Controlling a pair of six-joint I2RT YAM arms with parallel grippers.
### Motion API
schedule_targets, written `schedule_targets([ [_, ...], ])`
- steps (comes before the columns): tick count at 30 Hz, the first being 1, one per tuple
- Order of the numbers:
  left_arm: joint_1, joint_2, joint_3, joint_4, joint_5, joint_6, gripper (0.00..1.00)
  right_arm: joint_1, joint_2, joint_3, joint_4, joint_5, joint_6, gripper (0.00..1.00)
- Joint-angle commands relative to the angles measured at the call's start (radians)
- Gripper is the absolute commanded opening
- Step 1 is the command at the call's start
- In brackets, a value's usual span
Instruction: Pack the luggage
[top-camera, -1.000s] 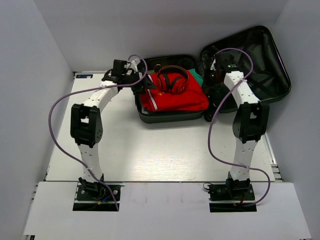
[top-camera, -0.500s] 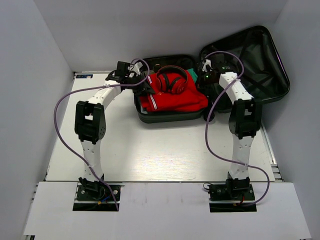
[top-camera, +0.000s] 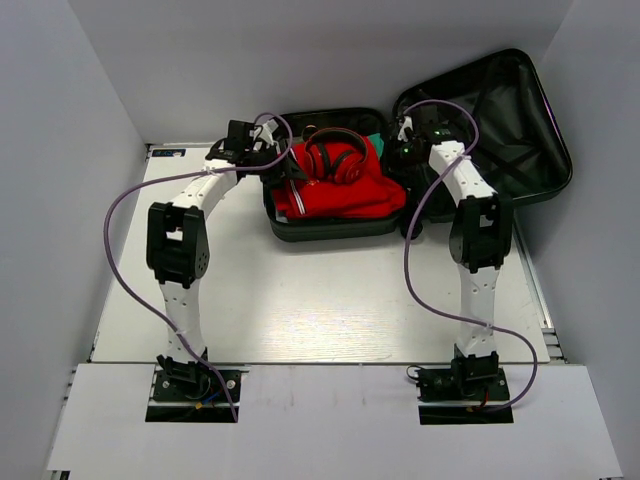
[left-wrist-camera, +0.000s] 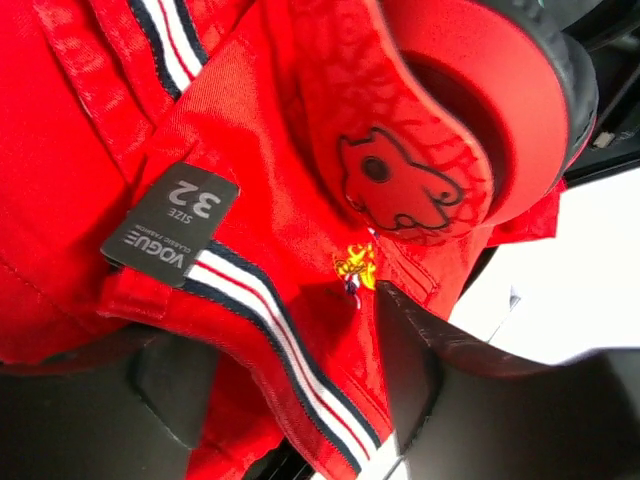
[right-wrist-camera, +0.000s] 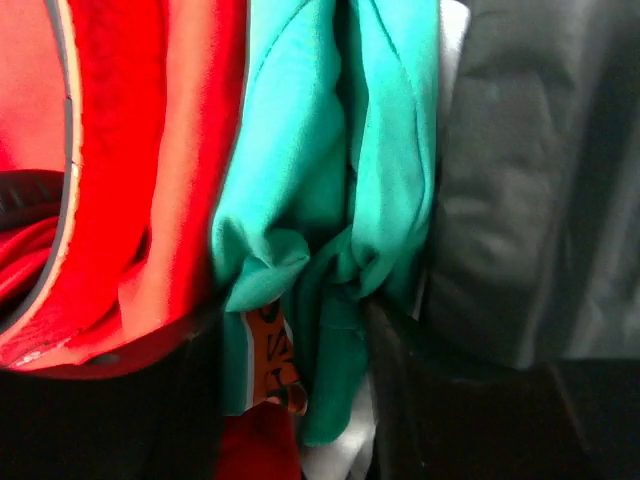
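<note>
The red garment's front edge covers the luggage's front rim; my left gripper should pull the striped hem's front end (top-camera: 301, 209) inward.
The luggage (top-camera: 330, 232) lies open at the back of the table, its lid (top-camera: 520, 130) leaning up on the right. Inside are a red garment (top-camera: 340, 195), red headphones (top-camera: 333, 160) on top of it, and a teal garment (top-camera: 377, 140) at the hinge side. My left gripper (top-camera: 285, 170) is at the case's left edge. Its jaws stand open around the red garment's striped hem (left-wrist-camera: 270, 320), just below the headphones' ear cup (left-wrist-camera: 450, 110). My right gripper (top-camera: 400, 150) is open at the hinge, with the bunched teal garment (right-wrist-camera: 340, 150) between its fingers.
A black size tag (left-wrist-camera: 170, 225) is sewn on the red garment. The lid's dark lining (right-wrist-camera: 540, 180) is close on the right of my right gripper. White walls enclose the table on the left, back and right. Purple cables loop from both arms.
My right gripper has pressed further in over the case, while the left has stayed nearly in place. The right one moved left toward the hinge. The case and its lid shifted slightly left and back.
</note>
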Motion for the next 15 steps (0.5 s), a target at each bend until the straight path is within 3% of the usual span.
schedule_targets([
  [1, 0.009, -0.085, 0.027, -0.038, -0.071, 0.061, 0.79, 0.04, -0.071, -0.031, -0.073, 0.076, -0.044, 0.65],
  [4, 0.02, -0.146, 0.024, -0.046, -0.094, 0.088, 0.89, 0.041, -0.181, -0.013, -0.08, 0.111, -0.053, 0.78],
  [5, 0.022, -0.172, 0.024, -0.071, -0.109, 0.122, 0.92, 0.038, -0.195, -0.006, -0.083, 0.137, -0.058, 0.9],
  [10, 0.025, -0.29, -0.002, -0.17, -0.285, 0.229, 1.0, 0.029, -0.321, -0.037, -0.119, 0.271, -0.034, 0.9],
  [15, 0.023, -0.402, -0.111, -0.222, -0.268, 0.266, 1.0, 0.012, -0.376, -0.097, -0.207, 0.415, -0.004, 0.9],
])
